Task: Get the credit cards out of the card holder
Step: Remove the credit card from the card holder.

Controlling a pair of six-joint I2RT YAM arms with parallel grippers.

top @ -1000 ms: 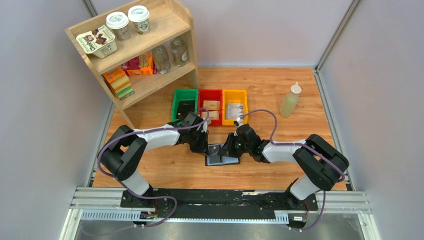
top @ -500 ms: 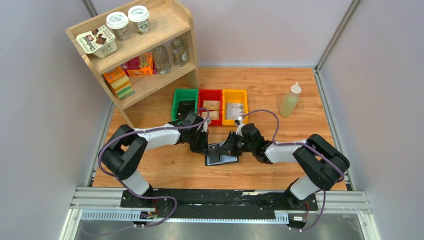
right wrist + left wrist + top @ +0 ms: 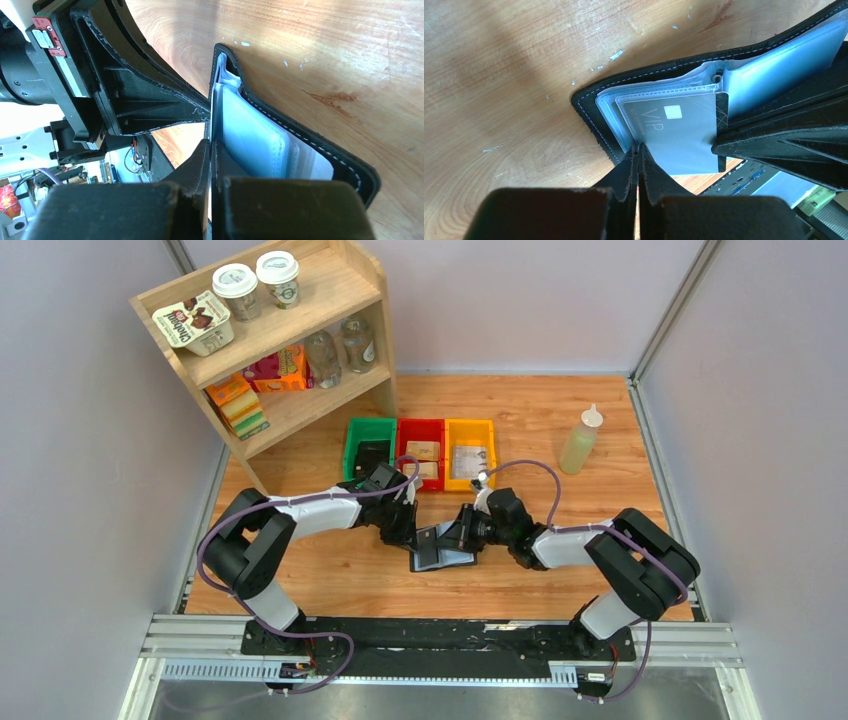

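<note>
The fingers of my right gripper overlap the clear sleeve's edge past the card's dark end, so I need to open them and pinch only the card's protruding strip (image 3: 722, 111) before pulling.
The black card holder (image 3: 441, 559) lies open on the wooden table between the two arms, its clear blue-grey sleeves (image 3: 774, 75) fanned up. One grey credit card (image 3: 679, 130) with a chip and "VIP" print sits in a raised sleeve. My left gripper (image 3: 639, 150) is shut on that sleeve's lower edge, and from above it (image 3: 410, 534) is at the holder's left side. From the right, my right gripper (image 3: 211, 146) is shut on the thin end of the same card, and its fingers (image 3: 784, 145) clamp the dark card end that sticks out of the sleeve. Other cards are hidden.
Green (image 3: 371, 423), red (image 3: 421, 423) and yellow (image 3: 470, 423) bins stand in a row behind the holder, each with items inside. A squeeze bottle (image 3: 581, 440) stands at the back right. A wooden shelf (image 3: 270, 340) with cups and packets fills the back left.
My right gripper has risen a little and closed on the card's end. The left gripper has stayed shut in place.
</note>
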